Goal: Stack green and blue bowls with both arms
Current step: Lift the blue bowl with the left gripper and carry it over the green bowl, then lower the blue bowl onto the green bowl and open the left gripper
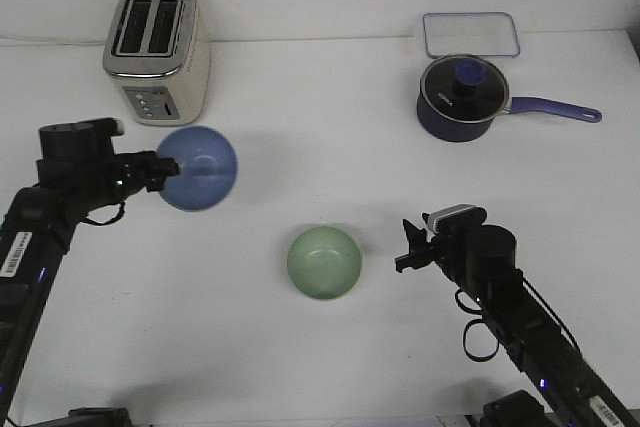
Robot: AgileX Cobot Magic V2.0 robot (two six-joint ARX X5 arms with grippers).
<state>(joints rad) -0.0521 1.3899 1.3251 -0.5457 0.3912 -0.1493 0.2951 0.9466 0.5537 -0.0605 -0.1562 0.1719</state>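
Observation:
The robot's left gripper needs to release the light blue bowl inside the pale green bowl [325,262], nested on the bottom of that bowl. The blue bowl is held clear of the table.
The light blue bowl [203,169] is left of centre, tilted so its inside faces the camera. My left gripper [164,170] is shut on its left rim and holds it well above the table. The pale green bowl [324,263] sits upright on the white table [300,367], in front of centre. My right gripper [407,247] is a short way to the right of the green bowl, apart from it, with its fingers spread and nothing between them.
A silver toaster [156,51] stands at the back left, just behind the blue bowl. A dark navy lidded saucepan [460,99] with a purple handle stands at the back right. A clear rectangular lid [470,35] lies behind it.

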